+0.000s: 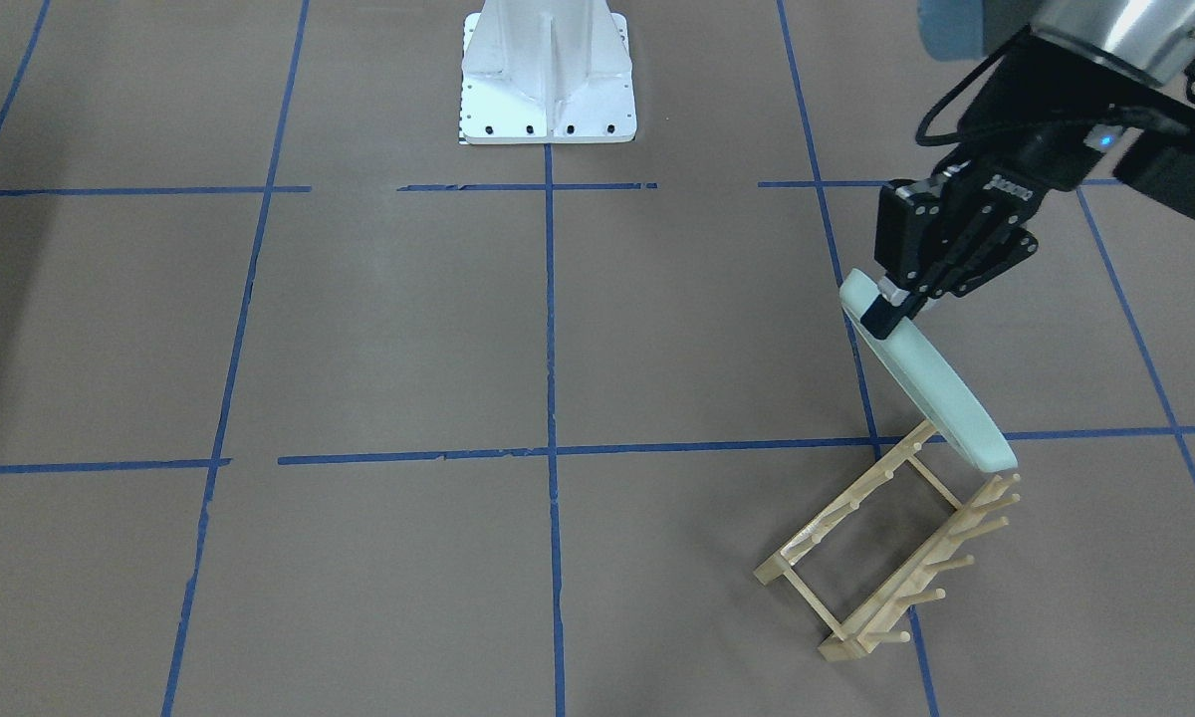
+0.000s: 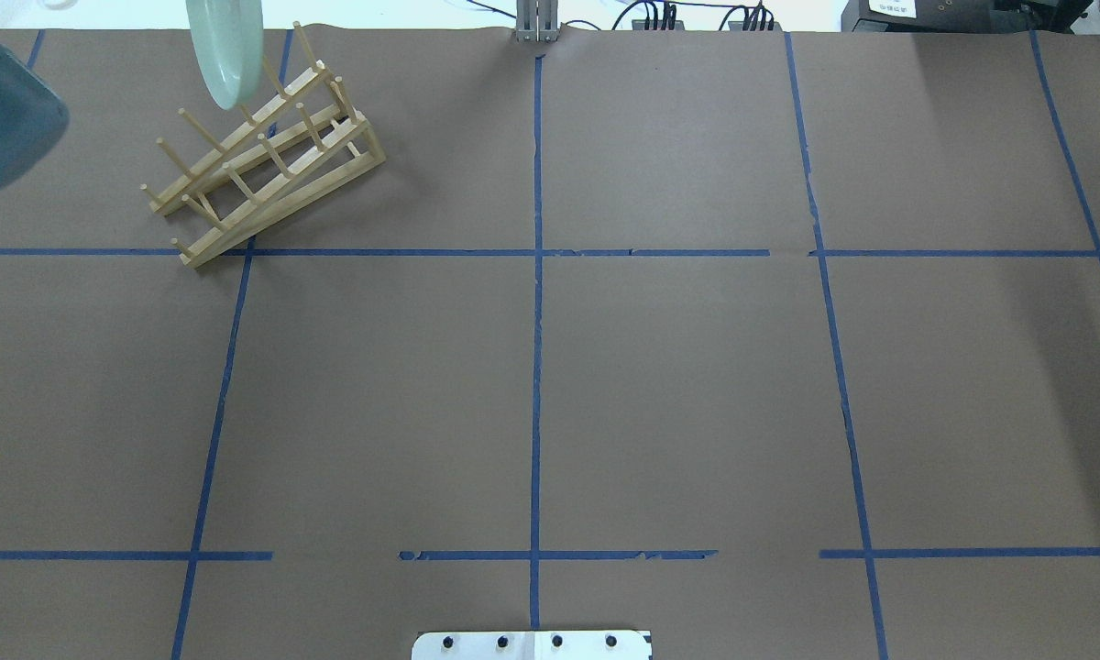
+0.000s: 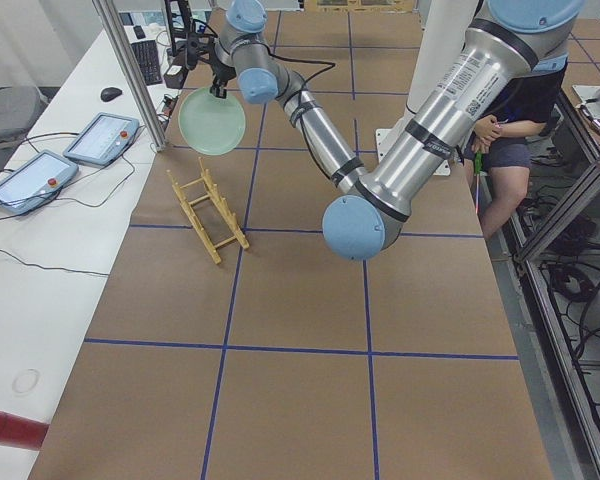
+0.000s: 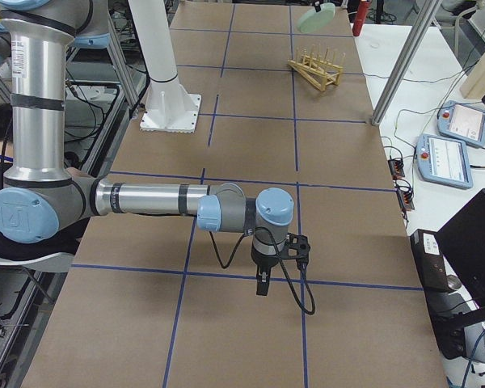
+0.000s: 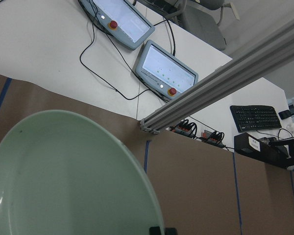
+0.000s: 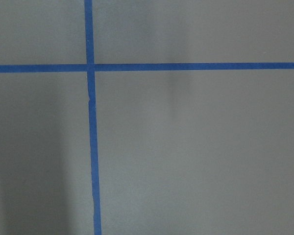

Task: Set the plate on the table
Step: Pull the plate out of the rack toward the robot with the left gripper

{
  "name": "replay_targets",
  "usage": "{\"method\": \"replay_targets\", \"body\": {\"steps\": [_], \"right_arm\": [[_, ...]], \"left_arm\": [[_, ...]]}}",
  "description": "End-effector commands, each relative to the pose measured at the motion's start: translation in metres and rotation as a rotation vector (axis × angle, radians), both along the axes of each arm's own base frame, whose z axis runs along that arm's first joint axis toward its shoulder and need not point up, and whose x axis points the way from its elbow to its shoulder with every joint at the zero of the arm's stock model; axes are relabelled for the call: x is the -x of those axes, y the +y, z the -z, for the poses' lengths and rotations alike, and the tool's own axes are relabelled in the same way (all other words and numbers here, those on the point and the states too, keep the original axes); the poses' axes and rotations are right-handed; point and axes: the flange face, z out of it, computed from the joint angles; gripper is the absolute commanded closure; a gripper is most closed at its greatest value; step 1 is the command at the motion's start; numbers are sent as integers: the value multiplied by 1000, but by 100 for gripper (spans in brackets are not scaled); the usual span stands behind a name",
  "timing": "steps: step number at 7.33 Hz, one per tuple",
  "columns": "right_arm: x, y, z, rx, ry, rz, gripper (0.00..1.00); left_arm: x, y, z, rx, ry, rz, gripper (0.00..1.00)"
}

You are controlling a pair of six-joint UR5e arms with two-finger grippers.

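My left gripper will set the plate down and let go of it on the brown table (image 1: 769,353) between the wooden peg rack and the white robot base.
The pale mint-green plate (image 1: 931,383) hangs tilted on edge in the air, its lower rim just above the far end of the wooden peg rack (image 1: 886,543). My left gripper (image 1: 884,307) is shut on the plate's upper rim. The plate also shows in the overhead view (image 2: 227,50), in the exterior left view (image 3: 212,122) and large in the left wrist view (image 5: 63,176). My right gripper (image 4: 263,284) points down over the brown table (image 1: 408,329), far from the plate. It shows only in the exterior right view, so I cannot tell whether it is open or shut.
The white bolted robot base (image 1: 548,80) stands at the table's middle edge. Beyond the table's far edge are an aluminium post (image 3: 130,70) and two tablet pendants (image 3: 100,135). A red cylinder (image 3: 10,428) lies off the table on the white bench.
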Motion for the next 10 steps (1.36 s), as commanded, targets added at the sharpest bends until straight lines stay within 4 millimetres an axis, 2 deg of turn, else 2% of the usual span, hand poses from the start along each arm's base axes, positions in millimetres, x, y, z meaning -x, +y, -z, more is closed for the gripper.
{"method": "replay_targets", "body": {"steps": [1, 2, 3, 5, 6, 8, 10], "right_arm": [[0, 0, 0, 0, -1, -1, 0], [0, 0, 0, 0, -1, 1, 0], [0, 0, 0, 0, 0, -1, 0], [0, 0, 0, 1, 0, -2, 0], [0, 0, 0, 0, 0, -1, 0], [0, 0, 0, 0, 0, -1, 0], [0, 0, 0, 0, 0, -1, 0]], "left_arm": [[-112, 54, -4, 9, -222, -57, 100], [-137, 62, -1, 3, -292, -70, 100], [-160, 75, -12, -25, -420, -130, 100], [-224, 98, -55, -84, -699, -222, 100], [-244, 96, -74, -119, -780, -271, 100], [-284, 108, -98, -221, -922, -339, 100], [-326, 155, -110, -256, -941, -428, 100]]}}
